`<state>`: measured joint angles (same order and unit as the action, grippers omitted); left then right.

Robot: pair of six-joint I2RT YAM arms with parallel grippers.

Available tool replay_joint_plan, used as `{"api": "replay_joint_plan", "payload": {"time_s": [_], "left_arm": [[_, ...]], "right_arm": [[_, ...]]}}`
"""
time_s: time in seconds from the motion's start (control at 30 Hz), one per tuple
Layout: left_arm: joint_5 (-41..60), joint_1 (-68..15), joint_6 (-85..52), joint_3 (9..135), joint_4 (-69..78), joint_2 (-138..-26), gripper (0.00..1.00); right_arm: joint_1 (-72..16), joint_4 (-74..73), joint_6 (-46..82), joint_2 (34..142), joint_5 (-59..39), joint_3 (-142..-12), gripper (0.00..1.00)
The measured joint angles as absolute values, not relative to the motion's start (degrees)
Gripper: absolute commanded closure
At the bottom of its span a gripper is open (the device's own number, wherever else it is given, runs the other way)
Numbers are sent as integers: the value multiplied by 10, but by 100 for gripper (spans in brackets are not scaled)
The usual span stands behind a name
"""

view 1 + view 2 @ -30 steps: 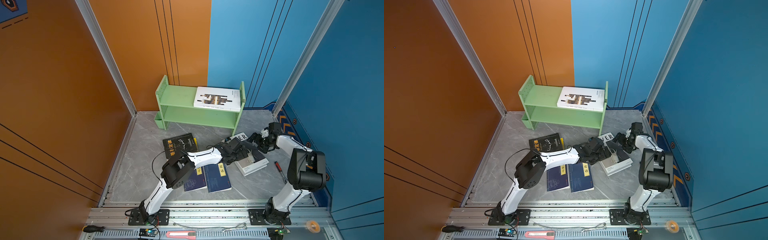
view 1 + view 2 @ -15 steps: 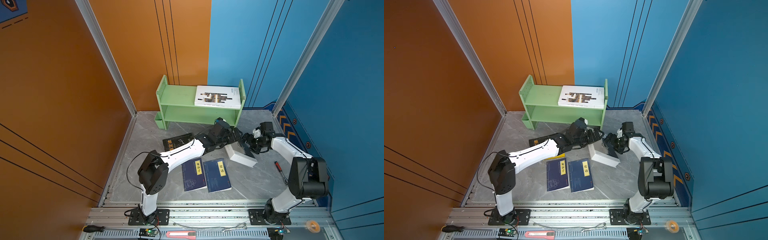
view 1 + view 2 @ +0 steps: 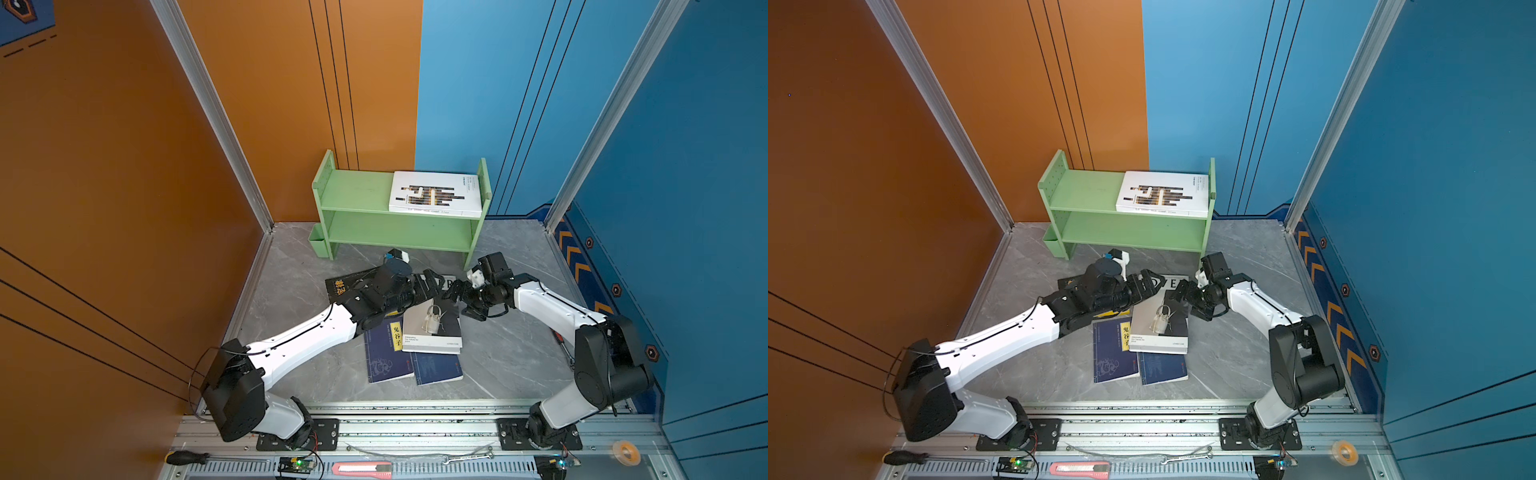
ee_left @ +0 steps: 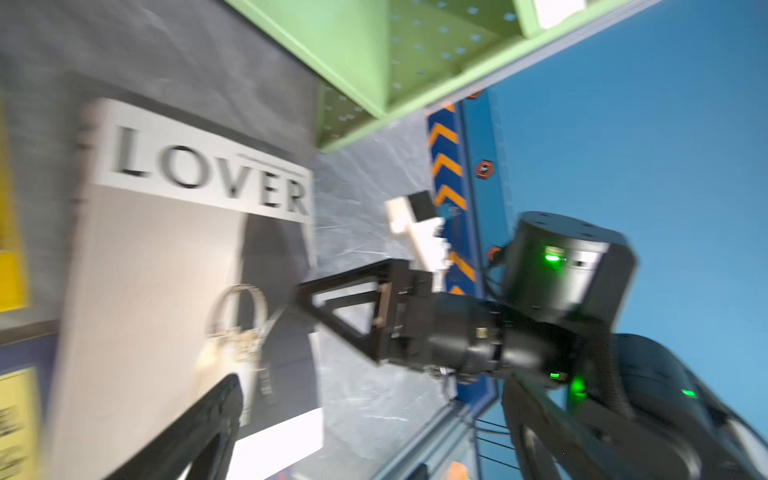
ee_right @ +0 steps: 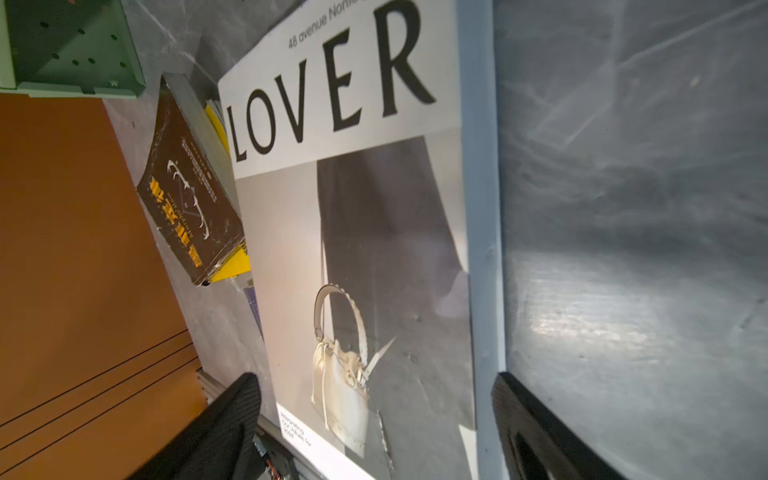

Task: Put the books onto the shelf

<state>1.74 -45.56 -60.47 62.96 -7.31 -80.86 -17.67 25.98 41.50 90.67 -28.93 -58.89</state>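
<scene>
The LOVER book's spine (image 3: 404, 323) (image 4: 67, 376), level with the bag on its cover, is the next spot my left gripper should go to, and I should close it there.
The pale green shelf (image 3: 361, 195) stands against the back wall, with a white black-barred book (image 3: 436, 193) lying flat on its top tier. The white "LOVER" book (image 3: 432, 328) lies face up on the floor, across two navy books (image 3: 384, 353). A black book (image 5: 191, 208) lies beside it on top of a yellow one (image 5: 237, 266). My left gripper (image 3: 434, 282) and right gripper (image 3: 459, 297) face each other over the LOVER book's far end. Both are open and hold nothing. In the right wrist view the open fingers (image 5: 232, 415) stand to either side of the cover.
A little green cup (image 3: 319, 245) hangs on the shelf's left side. Orange wall on the left, blue wall behind and on the right. A screwdriver (image 3: 183, 457), a box cutter (image 3: 361, 468), a wrench (image 3: 465, 457) and a tape roll (image 3: 625, 451) lie on the front rail.
The LOVER book was at an angle between the grippers half a second ago; now it lies flat, further left, over the navy books. The left arm has moved higher.
</scene>
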Motion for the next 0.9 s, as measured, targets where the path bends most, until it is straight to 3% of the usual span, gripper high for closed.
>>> {"api": "replay_joint_plan", "payload": {"time_s": [0.4,0.6,0.9], "left_arm": [[66,-368,-522,534,-139,-823,2],[118,-366,-512,534,-88,-901,2],[173,-358,-515,538,-27,-974,2]], "right_arm": [[-225,265,414,943,-213,-614,12],[-225,264,413,979,-194,-620,22],[-226,259,393,1017,-195,-645,23]]}}
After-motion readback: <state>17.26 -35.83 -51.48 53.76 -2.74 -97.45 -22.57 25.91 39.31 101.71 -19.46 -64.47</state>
